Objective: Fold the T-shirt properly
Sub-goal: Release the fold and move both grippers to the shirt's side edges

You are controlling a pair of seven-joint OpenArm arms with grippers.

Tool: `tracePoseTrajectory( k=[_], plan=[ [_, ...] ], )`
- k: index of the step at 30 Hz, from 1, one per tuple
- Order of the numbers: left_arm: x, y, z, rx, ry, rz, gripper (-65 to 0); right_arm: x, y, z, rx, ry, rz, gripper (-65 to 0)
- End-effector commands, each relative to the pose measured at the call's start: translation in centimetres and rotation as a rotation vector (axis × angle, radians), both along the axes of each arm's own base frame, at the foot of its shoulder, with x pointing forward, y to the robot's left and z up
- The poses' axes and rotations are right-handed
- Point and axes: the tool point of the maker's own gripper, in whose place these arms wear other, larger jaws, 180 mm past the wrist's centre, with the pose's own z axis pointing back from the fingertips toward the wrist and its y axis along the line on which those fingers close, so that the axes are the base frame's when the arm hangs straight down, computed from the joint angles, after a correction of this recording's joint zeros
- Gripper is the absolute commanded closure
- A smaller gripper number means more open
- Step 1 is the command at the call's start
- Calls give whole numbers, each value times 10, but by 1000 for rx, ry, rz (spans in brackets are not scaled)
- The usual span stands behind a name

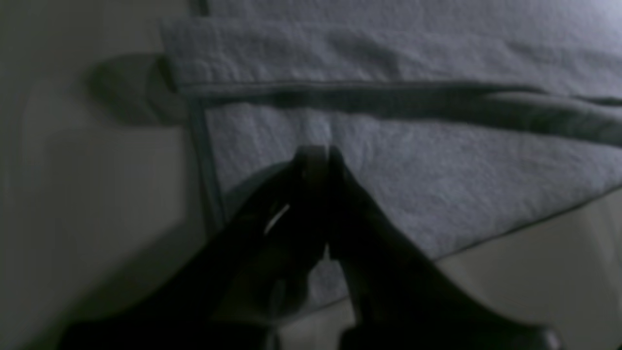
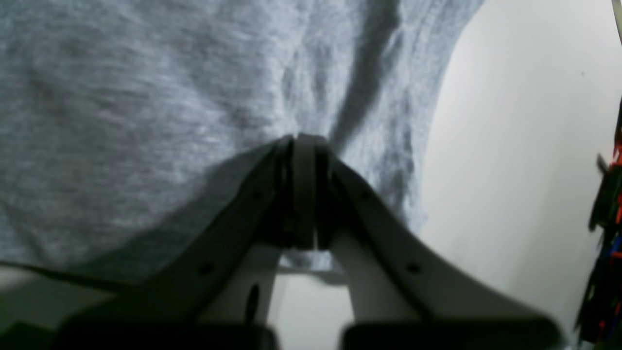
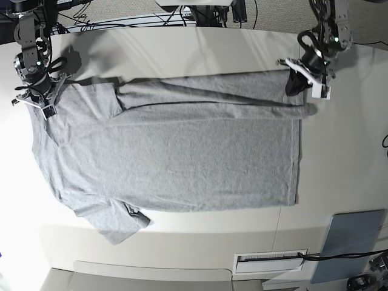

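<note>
My right gripper is going to release the T-shirt's puckered corner on the white table, nearer the cables at the back [image 3: 46, 59].
The heather-grey T-shirt [image 3: 176, 151] lies spread on the white table, plain side up, with its far long edge folded over in a strip [image 3: 206, 91]. One sleeve [image 3: 115, 221] points toward the front. My left gripper [image 3: 297, 82] is at the shirt's far right corner, shut with its tips pinching the cloth [image 1: 316, 150] just below the folded strip [image 1: 388, 53]. My right gripper [image 3: 41, 100] is at the far left corner, shut on puckered cloth [image 2: 303, 141] near the shirt's edge [image 2: 427, 146].
A grey-blue flat pad [image 3: 351, 245] lies at the front right of the table. A white vented box [image 3: 270, 262] sits at the front edge. Cables [image 3: 121, 18] run along the back. Coloured wiring [image 2: 607, 233] shows at the right of the right wrist view.
</note>
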Motion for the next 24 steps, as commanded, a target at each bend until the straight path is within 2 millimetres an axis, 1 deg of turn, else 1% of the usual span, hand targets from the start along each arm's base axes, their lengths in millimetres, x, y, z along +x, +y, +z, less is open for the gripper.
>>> tracePoseTrajectory(
  k=[1, 4, 6, 9, 12, 16, 18, 20, 24],
  plan=[
    [-54, 11, -39, 126, 248, -60, 0, -27, -10, -13, -27, 116, -21, 0],
    [-79, 7, -43, 145, 289, -118, 0, -46, -9, -20, -29, 158, -14, 0],
    [-95, 6, -46, 152, 319, -133, 0, -58, -8, -19, -31, 169, -8, 0],
    [-117, 5, -48, 150, 353, -138, 0, -74, -13, -9, -44, 166, -18, 0],
    [-135, 1, -46, 138, 365, -155, 0, -90, -23, 4, -65, 165, -34, 0],
    [-153, -3, -42, 128, 378, -178, 0, -105, -28, 16, -84, 165, -33, 0],
    [-157, -3, -40, 130, 384, -181, 0, -109, -28, 18, -84, 167, -34, 0],
    [-157, 0, -38, 135, 379, -175, 0, -110, -26, 19, -83, 166, -30, 0],
    [-140, 8, -26, 150, 309, -149, 0, -100, -21, 24, -74, 121, -10, 0]
  ],
)
